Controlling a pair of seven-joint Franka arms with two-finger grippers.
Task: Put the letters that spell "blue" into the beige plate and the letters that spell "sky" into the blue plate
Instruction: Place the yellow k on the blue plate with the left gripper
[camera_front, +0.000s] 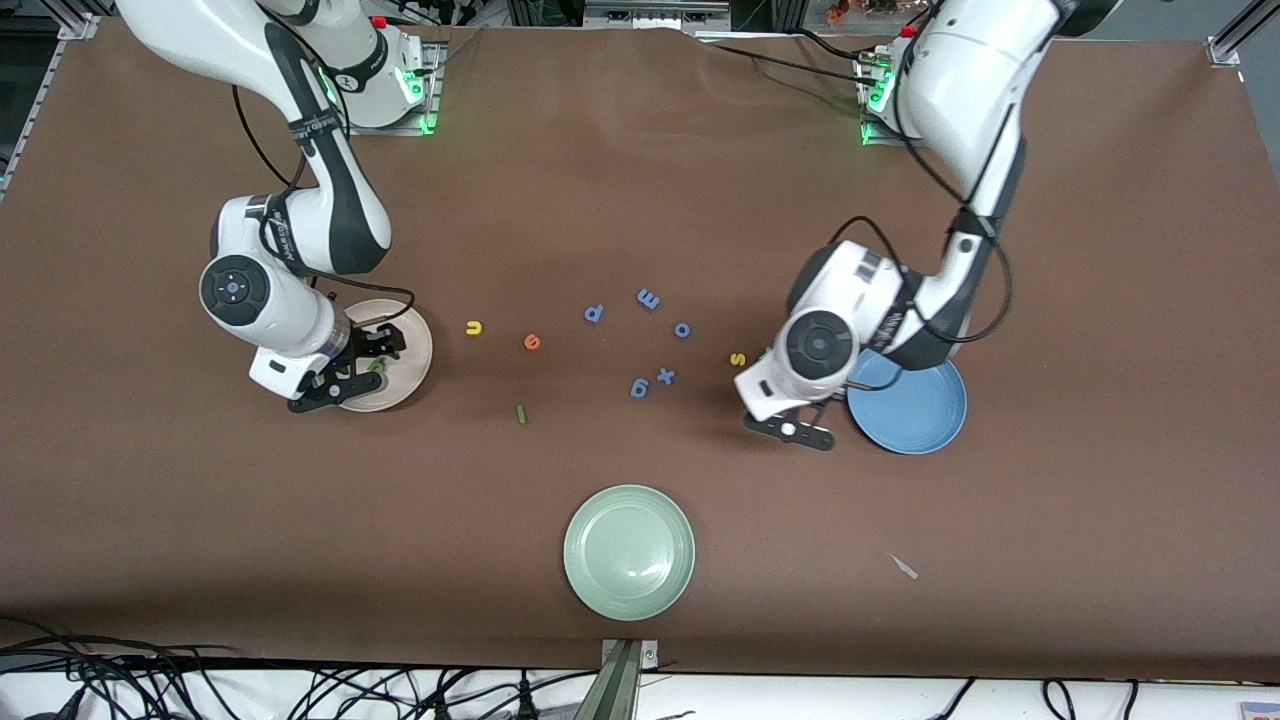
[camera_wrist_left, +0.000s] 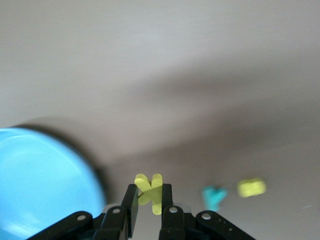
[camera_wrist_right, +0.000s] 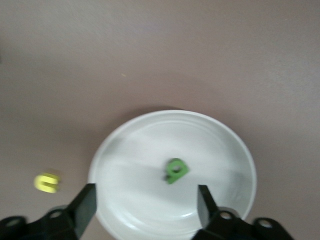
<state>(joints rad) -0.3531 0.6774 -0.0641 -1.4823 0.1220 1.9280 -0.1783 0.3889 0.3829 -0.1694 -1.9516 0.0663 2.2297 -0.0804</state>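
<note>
The yellow u (camera_front: 474, 328) (camera_wrist_right: 47, 183), between the beige plate and the orange e, is the next thing my right gripper should go to, closing on the letter's body.
My right gripper (camera_front: 358, 366) hangs open over the beige plate (camera_front: 410, 345). The green b (camera_wrist_right: 176, 170) lies free in the beige plate (camera_wrist_right: 220, 145), clear of both fingers. My left gripper (camera_wrist_left: 150, 194) is shut on the yellow k (camera_wrist_left: 150, 191), just beside the blue plate (camera_wrist_left: 40, 180); in the front view this left gripper (camera_front: 790, 428) is low over the table next to the blue plate (camera_front: 915, 410). The yellow s (camera_front: 738, 359) and teal y (camera_wrist_left: 214, 196) lie close by. Yellow u (camera_front: 474, 327), orange e (camera_front: 532, 342) and dark green l (camera_front: 521, 413) lie mid-table.
Several blue letters (camera_front: 648, 298) are scattered in the middle of the table between the two arms. A pale green plate (camera_front: 628, 551) sits near the front edge. A small pale scrap (camera_front: 905, 567) lies nearer the front camera than the blue plate.
</note>
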